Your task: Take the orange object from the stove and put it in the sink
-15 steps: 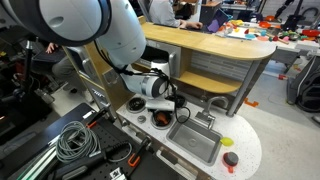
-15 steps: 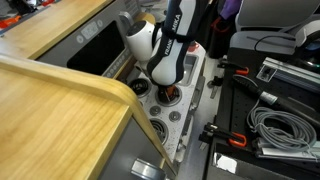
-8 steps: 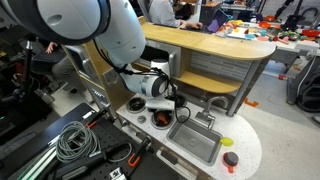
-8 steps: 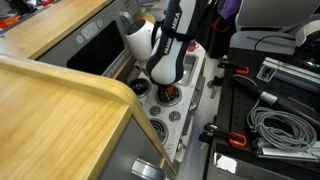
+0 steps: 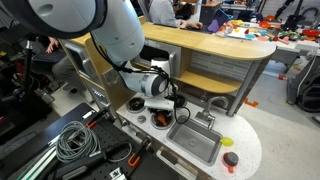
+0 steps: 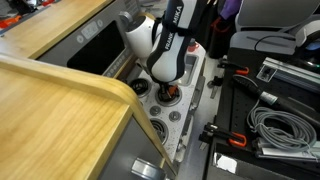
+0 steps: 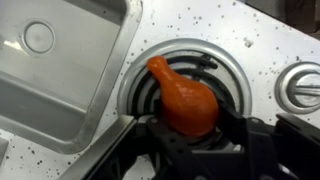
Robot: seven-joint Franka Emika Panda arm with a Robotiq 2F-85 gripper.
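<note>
My gripper is going to let go of the orange object on the round drain [image 5: 191,142] [image 7: 43,40] in the bottom of the grey sink.
The orange object [image 7: 185,92], a drumstick-shaped lump, lies on a black burner [image 7: 200,62] of the white speckled stove [image 7: 205,25] in the wrist view. My gripper [image 7: 190,120] is shut on its fat end, with a dark finger pressed against each side. Its narrow tip points toward the sink [image 7: 60,75], the grey metal basin at the left of that view. In both exterior views the gripper [image 5: 160,115] [image 6: 167,93] hangs straight down over the stove, and the orange object is mostly hidden under it. The sink [image 5: 195,146] sits right beside that burner.
A red round item [image 5: 231,159] lies on the white counter past the sink. A small faucet [image 5: 206,118] stands at the sink's back edge. A wooden counter [image 5: 210,45] overhangs behind the toy kitchen. Coiled cables [image 5: 75,140] and tools lie on a black table beside it.
The jaws have closed from open onto the orange object. The arm has hardly moved over the burner.
</note>
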